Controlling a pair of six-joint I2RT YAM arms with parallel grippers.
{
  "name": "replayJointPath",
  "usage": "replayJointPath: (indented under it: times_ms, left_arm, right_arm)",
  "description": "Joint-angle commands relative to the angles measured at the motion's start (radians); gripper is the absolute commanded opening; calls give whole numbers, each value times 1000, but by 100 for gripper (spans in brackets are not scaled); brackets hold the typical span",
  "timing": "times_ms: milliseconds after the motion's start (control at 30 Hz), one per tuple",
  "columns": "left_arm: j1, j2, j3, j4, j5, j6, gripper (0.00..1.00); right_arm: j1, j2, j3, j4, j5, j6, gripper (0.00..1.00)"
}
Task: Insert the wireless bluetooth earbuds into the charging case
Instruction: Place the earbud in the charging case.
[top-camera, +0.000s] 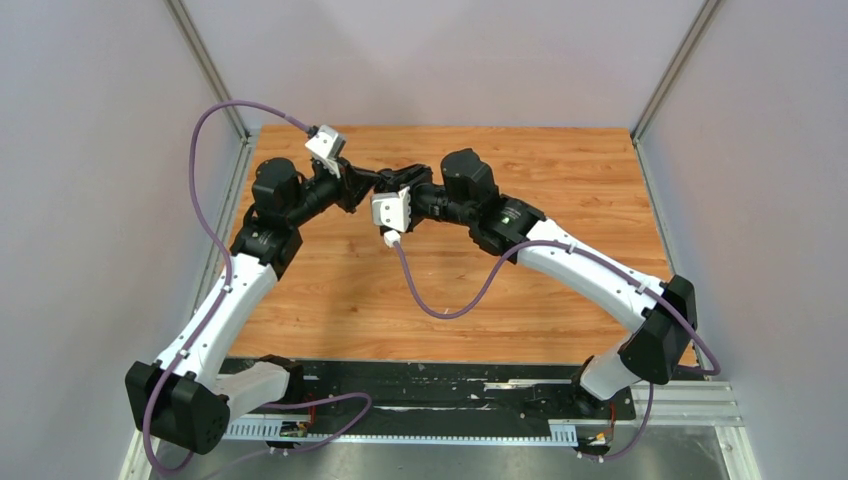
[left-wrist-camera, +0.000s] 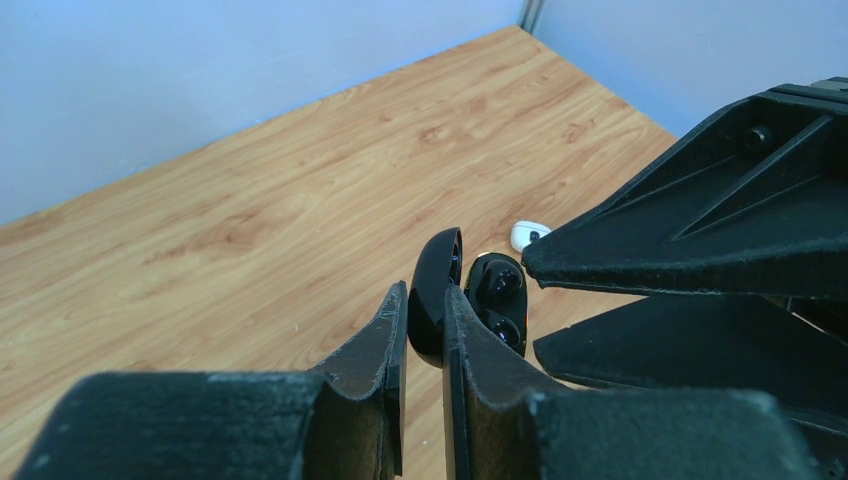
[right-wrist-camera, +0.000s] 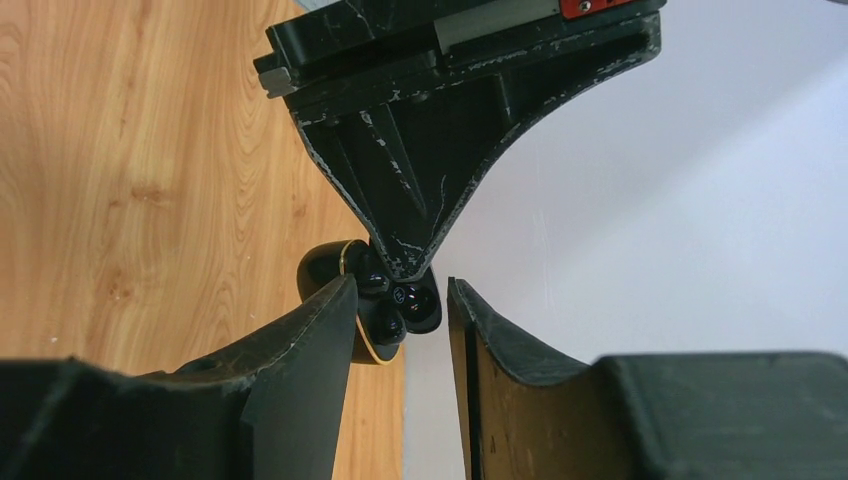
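Note:
The black charging case, now hanging open above the table, will be let go by my left gripper between the fingers of my right gripper (top-camera: 412, 177) (left-wrist-camera: 560, 310), up above the table.
The black charging case (left-wrist-camera: 497, 262) hangs open above the table, and my left gripper (left-wrist-camera: 425, 300) is shut on its lid (left-wrist-camera: 437, 270). Two black earbuds (left-wrist-camera: 499, 286) (left-wrist-camera: 506, 331) sit in the case's wells. In the right wrist view they show as glossy black buds (right-wrist-camera: 415, 305) (right-wrist-camera: 388, 326) inside the gold-rimmed case (right-wrist-camera: 322, 268), just beyond my right gripper (right-wrist-camera: 402, 285), which is open with nothing between its fingers. One small white object (left-wrist-camera: 528, 235) lies on the table behind the case. From above, the left gripper (top-camera: 368, 183) and right gripper (top-camera: 392, 180) meet tip to tip and hide the case.
The wooden table (top-camera: 560, 180) is walled by grey panels at the back and both sides. A purple cable (top-camera: 440, 305) droops from the right wrist over the middle of the table. The right gripper's fingers (left-wrist-camera: 700, 230) fill the right side of the left wrist view.

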Motion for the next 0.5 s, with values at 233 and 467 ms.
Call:
replayJointPath:
  times_ms: [233, 467]
  left_arm:
    - [-3, -26, 0, 46, 82, 44, 0]
    - [-2, -23, 31, 76, 244, 74, 0]
  right_arm:
    - [-142, -99, 146, -141, -170, 506, 52]
    - [-406, -88, 127, -242, -533, 996, 54]
